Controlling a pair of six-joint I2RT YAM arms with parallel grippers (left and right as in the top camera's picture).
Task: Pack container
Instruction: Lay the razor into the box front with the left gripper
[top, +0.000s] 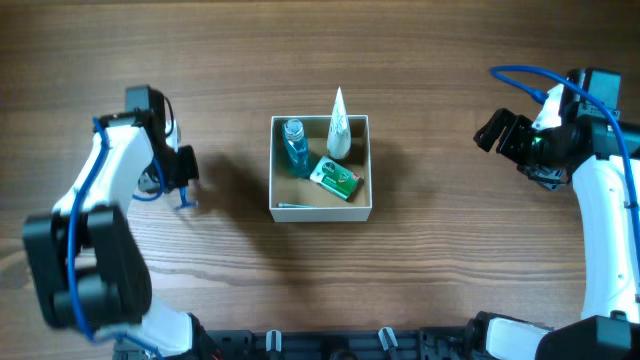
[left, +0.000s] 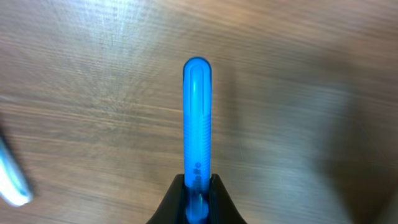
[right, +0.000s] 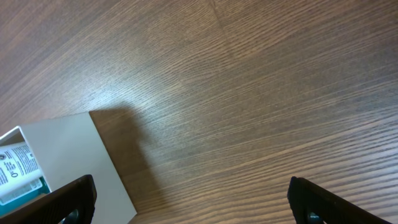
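Note:
My left gripper will let go of the slim blue stick-like item, and it will go between the green packet and the container's front side (top: 308, 198).
The container (top: 320, 212), a square white-walled box with a tan inside, sits mid-table. In it are a blue bottle (top: 294, 145), a white tube (top: 339, 125) and a green packet (top: 335, 178). My left gripper (top: 185, 192) is left of the container. It is shut on a slim blue stick-like item (left: 197, 118) that points out from the jaws (left: 198, 186) above bare wood. My right gripper (top: 500, 135) is open and empty, far right of the container. In the right wrist view its fingers (right: 193, 208) are spread wide, with the container's white wall (right: 68, 155) at lower left.
A thin pale item (top: 295, 206) lies along the container's front inner wall. A pale blue-white object (left: 12, 180) shows blurred at the left edge of the left wrist view. Wooden table (top: 450, 260) all around.

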